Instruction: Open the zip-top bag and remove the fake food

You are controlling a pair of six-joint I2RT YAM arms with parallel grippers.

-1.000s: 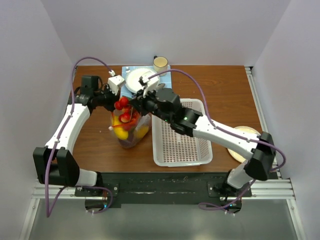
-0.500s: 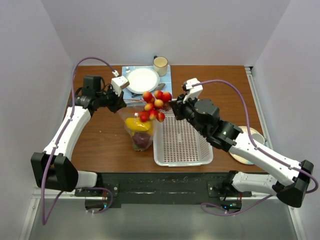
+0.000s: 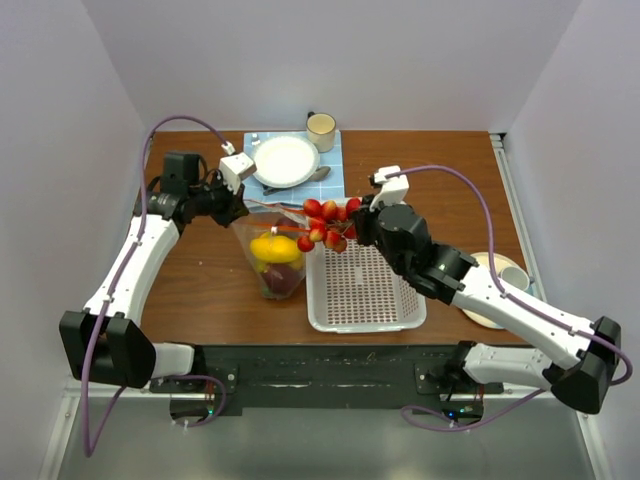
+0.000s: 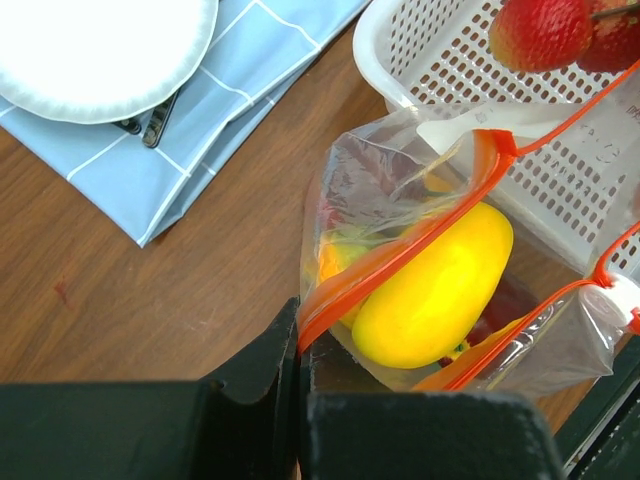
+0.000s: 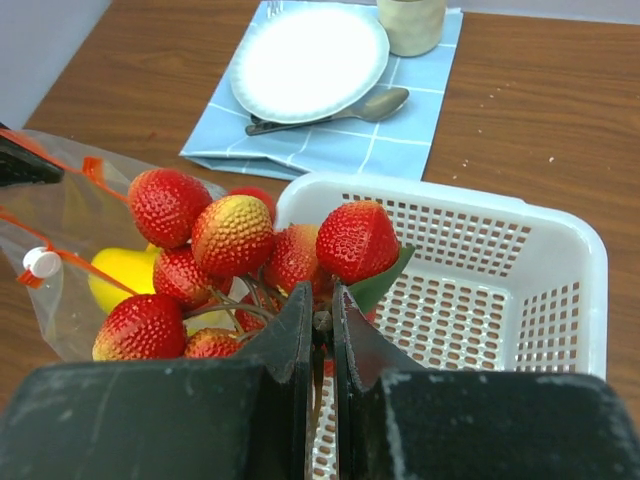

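I should use my right gripper to set the bunch of red lychees down on the near half of the white basket's bottom [image 3: 369,296].
The clear zip-top bag [image 3: 272,262] with an orange-red zip strip [image 4: 400,250] stands open on the table, left of the white basket [image 3: 362,300]. A yellow fruit [image 4: 435,290] and maroon and green pieces lie inside it. My left gripper [image 4: 298,345] is shut on the bag's rim at the zip strip and holds it up; it also shows in the top view [image 3: 236,207]. My right gripper [image 5: 322,318] is shut on the stem of a bunch of red lychees [image 5: 235,250], held in the air over the basket's far-left corner; the bunch also shows in the top view [image 3: 328,224].
A white plate [image 3: 285,160] and a spoon [image 5: 330,110] lie on a blue cloth [image 3: 330,180] at the back, with a cup [image 3: 321,126] behind. A saucer with a cup [image 3: 500,280] sits at the right edge.
My right gripper has drawn the lychee bunch out of the bag and carried it right, over the basket's corner. The left gripper keeps hold of the bag's rim.
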